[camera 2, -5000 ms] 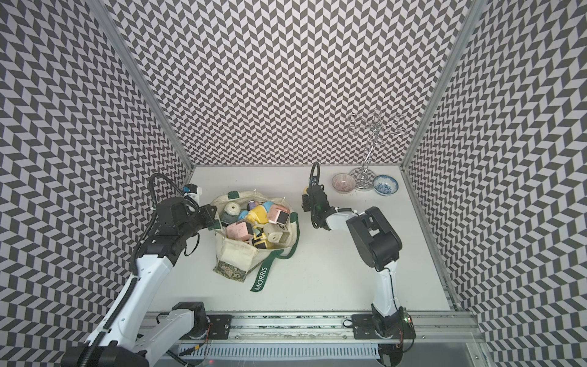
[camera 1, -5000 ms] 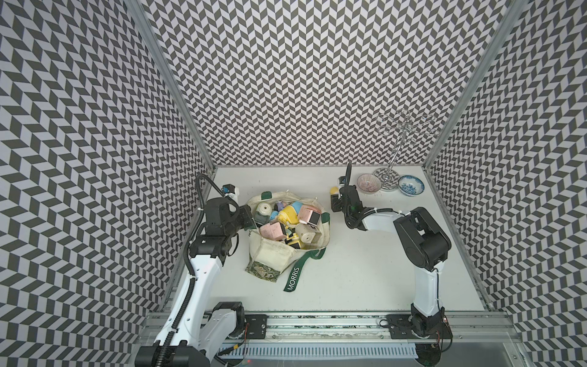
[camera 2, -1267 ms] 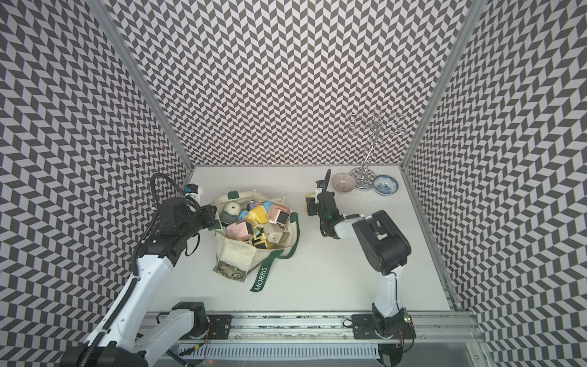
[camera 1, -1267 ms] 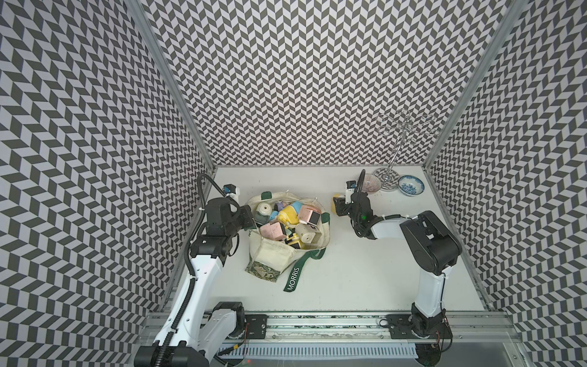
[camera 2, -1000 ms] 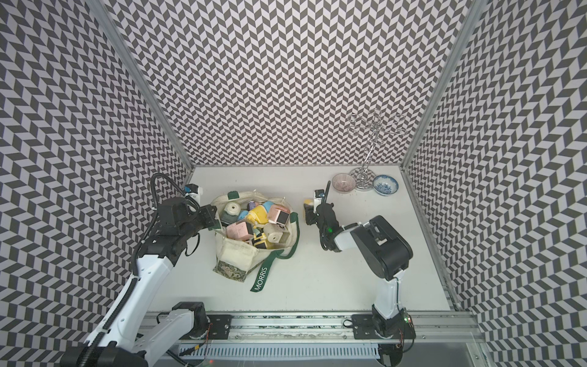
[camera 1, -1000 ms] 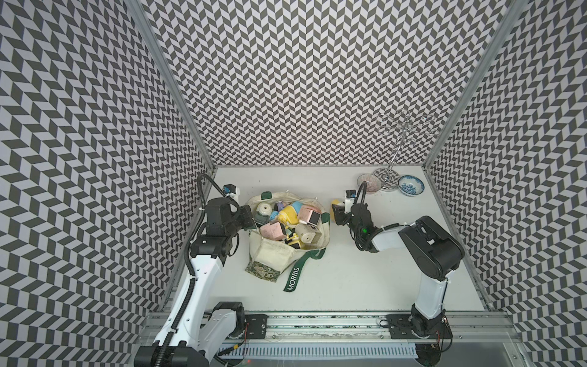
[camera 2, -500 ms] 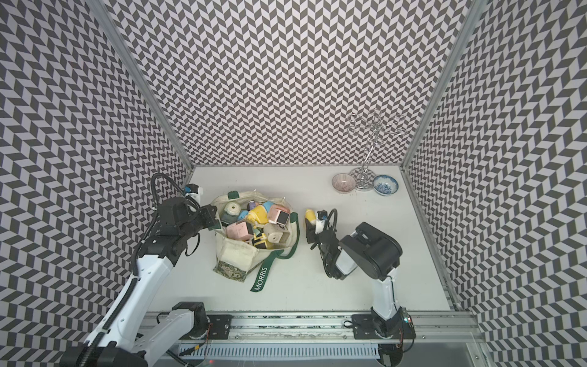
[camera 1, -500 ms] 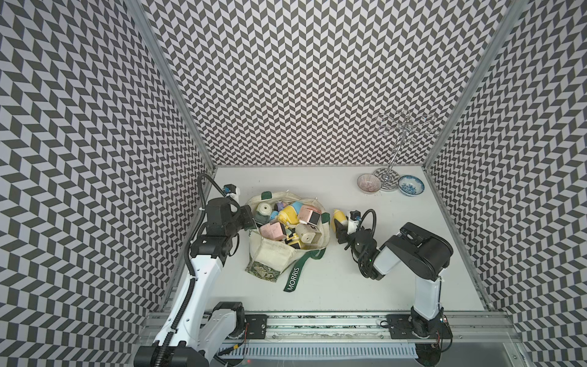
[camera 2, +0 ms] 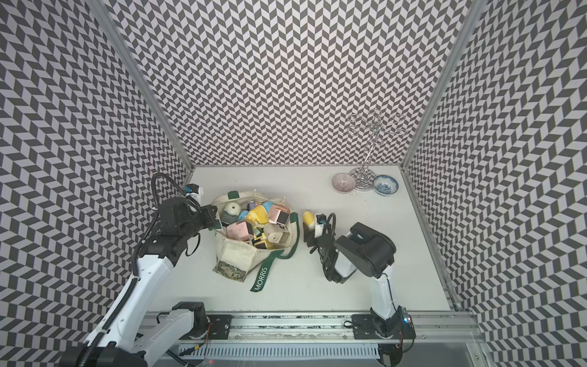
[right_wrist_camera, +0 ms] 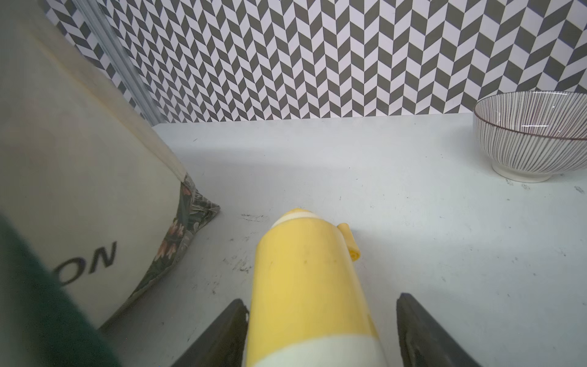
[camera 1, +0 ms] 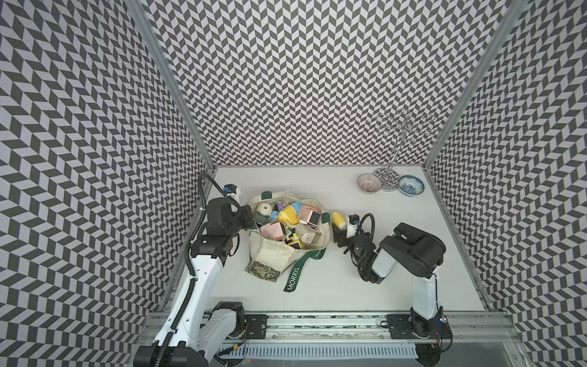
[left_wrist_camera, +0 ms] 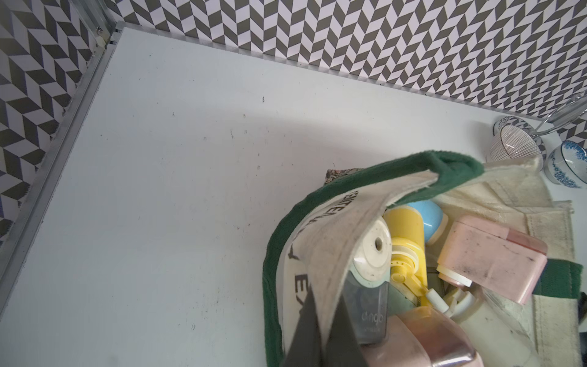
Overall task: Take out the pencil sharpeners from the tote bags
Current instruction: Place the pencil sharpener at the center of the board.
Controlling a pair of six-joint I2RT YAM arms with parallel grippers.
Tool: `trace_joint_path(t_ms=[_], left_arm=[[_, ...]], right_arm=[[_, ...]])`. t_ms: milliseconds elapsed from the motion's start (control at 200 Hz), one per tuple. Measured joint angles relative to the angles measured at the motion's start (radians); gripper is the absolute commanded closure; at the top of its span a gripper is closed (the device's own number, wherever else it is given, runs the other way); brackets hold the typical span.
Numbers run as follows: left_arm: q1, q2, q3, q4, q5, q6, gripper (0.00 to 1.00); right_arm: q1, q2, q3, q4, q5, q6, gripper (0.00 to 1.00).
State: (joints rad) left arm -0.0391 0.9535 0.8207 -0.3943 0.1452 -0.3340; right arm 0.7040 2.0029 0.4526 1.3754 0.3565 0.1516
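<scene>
The yellow sharpener crowds the tote's leafy corner; next my right gripper moves it to the clear space (camera 1: 332, 186) farther outward.
The cream tote bag (camera 1: 273, 254) (camera 2: 236, 254) lies open left of the table's middle, heaped with several pastel pencil sharpeners (camera 1: 287, 219) (left_wrist_camera: 489, 254). My left gripper (camera 1: 249, 219) (left_wrist_camera: 324, 305) is shut on the bag's cream rim at its left side, holding the mouth up. One yellow sharpener (camera 1: 338, 220) (camera 2: 308, 218) (right_wrist_camera: 308, 279) lies on the table just right of the bag. My right gripper (camera 1: 341, 230) (right_wrist_camera: 320, 302) is low over the table and open around it. One finger is against the sharpener; the other stands clear of it with a gap.
A striped bowl (camera 1: 368, 183) (right_wrist_camera: 533, 136), a blue patterned bowl (camera 1: 411, 185) and a wire metal stand (camera 1: 395, 159) sit at the back right. The bag's green "MORRIS" strap (camera 1: 293, 278) trails toward the front. The bag's leafy corner (right_wrist_camera: 187, 235) lies close to the yellow sharpener.
The right arm folded back toward the front and came down beside the bag with the yellow sharpener. Its jaws widened and let go of it. The left arm kept still.
</scene>
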Motion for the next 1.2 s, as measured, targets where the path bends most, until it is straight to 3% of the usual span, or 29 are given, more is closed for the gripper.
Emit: trace_joint_path(t_ms=[245,416,661,906,1202], left_arm=[[0.000,0.000,0.000,0.000,-0.001,0.000,1.00],[0.000,0.000,0.000,0.000,-0.001,0.000,1.00],[0.000,0.000,0.000,0.000,-0.001,0.000,1.00],[0.000,0.000,0.000,0.000,-0.001,0.000,1.00],[0.000,0.000,0.000,0.000,-0.002,0.000,1.00]], right_arm=[[0.000,-0.128,0.000,-0.180,-0.009,-0.005,0.10],[0.000,-0.272,0.082,-0.483,-0.029,-0.016,0.09],[-0.020,-0.312,0.296,-0.922,-0.090,-0.053,0.10],[-0.081,-0.320,0.380,-1.189,-0.152,-0.072,0.18],[-0.104,-0.294,0.483,-1.338,-0.232,-0.082,0.34]])
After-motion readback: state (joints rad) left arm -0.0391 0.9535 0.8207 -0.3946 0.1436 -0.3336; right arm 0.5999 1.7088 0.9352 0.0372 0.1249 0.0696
